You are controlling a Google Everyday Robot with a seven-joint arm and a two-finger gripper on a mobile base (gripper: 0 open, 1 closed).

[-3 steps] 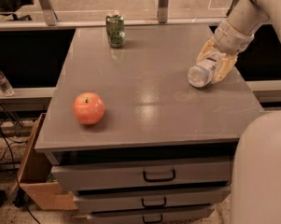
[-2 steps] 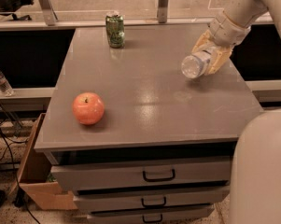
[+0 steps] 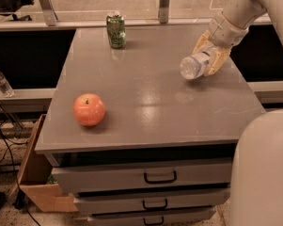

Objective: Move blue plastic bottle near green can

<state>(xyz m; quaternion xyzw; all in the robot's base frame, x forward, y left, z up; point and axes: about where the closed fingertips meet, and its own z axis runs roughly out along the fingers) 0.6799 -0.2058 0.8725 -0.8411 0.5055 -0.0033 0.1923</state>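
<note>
The robot's gripper will let go of the blue plastic bottle on the grey cabinet top, close beside the green can's foot (image 3: 130,49).
My gripper (image 3: 208,55) is at the right side of the grey cabinet top (image 3: 150,98), shut on the clear plastic bottle (image 3: 193,66). The bottle lies on its side in the fingers, its round end pointing towards the camera, held a little above the top. The green can (image 3: 116,31) stands upright near the far edge of the top, left of centre, well to the left of the gripper and the bottle.
A red apple (image 3: 89,109) sits at the front left of the top. Drawers (image 3: 160,177) are below the top. A small clear bottle (image 3: 1,83) stands on a ledge at the far left. A cardboard box (image 3: 33,182) is on the floor at the left.
The gripper has lifted the bottle off the top and carried it leftwards and slightly up. The can and the apple have not moved.
</note>
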